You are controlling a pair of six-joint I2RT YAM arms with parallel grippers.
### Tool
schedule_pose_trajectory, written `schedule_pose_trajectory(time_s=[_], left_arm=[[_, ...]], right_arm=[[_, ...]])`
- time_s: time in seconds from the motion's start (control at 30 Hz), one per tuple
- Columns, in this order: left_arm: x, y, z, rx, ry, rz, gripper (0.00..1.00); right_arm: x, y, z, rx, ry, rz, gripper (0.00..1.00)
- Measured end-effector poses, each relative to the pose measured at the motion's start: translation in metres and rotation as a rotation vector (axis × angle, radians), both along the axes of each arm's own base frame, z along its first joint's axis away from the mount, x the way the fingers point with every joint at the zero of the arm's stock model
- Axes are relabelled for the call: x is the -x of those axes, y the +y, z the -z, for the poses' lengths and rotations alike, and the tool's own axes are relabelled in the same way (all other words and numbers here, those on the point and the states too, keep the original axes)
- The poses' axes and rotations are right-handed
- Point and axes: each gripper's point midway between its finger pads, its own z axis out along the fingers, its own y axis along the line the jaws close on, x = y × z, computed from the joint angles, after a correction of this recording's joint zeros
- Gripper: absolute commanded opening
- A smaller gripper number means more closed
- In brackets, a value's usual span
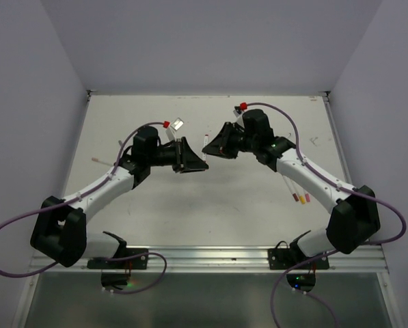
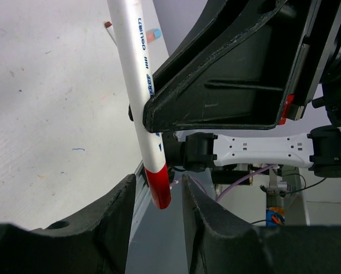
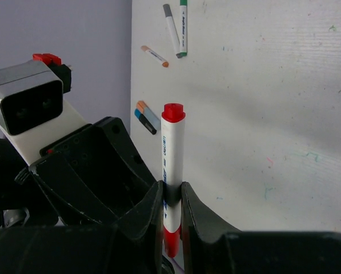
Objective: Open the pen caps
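The pen will be put down on the bare spot point(image 1: 214, 152) in the middle of the table, lower and farther outward than the fingers of my right gripper are now.
My right gripper point(image 3: 171, 197) is shut on the white barrel of a pen point(image 3: 173, 151) and holds it above the table. The pen's red cap point(image 2: 159, 185) points toward my left gripper point(image 2: 157, 197). That gripper's fingers stand on either side of the cap, with a narrow gap on each side, so it is open and not touching. In the top view the two grippers meet at mid-table, left gripper point(image 1: 192, 156) facing right gripper point(image 1: 216, 147), with the pen point(image 1: 205, 142) between them. The cap's end point(image 3: 171, 242) shows below the right fingers.
Grey and green markers point(image 3: 176, 28) lie at the far edge, with an orange-tipped one point(image 3: 155, 55) and orange and blue ones point(image 3: 144, 116) nearer. Several pens point(image 1: 296, 193) lie beside the right arm. A pink-tipped pen point(image 1: 100, 161) lies left of the left arm.
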Motion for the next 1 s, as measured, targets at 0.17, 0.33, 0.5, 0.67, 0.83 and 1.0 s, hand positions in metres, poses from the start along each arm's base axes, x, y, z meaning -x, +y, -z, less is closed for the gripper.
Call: schedule_pose_trajectory(time_s=[0.17,0.33,0.5,0.67,0.83,1.0], left_arm=[[0.003,-0.002,-0.002,0.014,0.012,0.010,0.06],[0.002,-0.001,0.005,0.004,0.036,0.005,0.00],[-0.002,0.001,0.020,-0.046,0.085,-0.024,0.00],[-0.012,0.007,0.040,-0.180,0.106,-0.091,0.00],[-0.025,0.013,0.041,-0.211,-0.021,-0.141,0.00],[-0.024,0.020,0.041,-0.080,-0.070,-0.201,0.00]], right_arm=[[0.000,0.003,-0.001,-0.017,0.001,0.002,0.00],[-0.001,0.004,0.001,-0.020,-0.001,-0.001,0.00],[-0.006,0.003,0.017,0.025,-0.009,0.006,0.00],[-0.018,0.002,0.038,0.148,-0.041,0.036,0.00],[-0.035,0.019,0.036,0.130,-0.063,-0.030,0.00],[-0.035,0.031,0.034,0.042,-0.036,-0.122,0.00]])
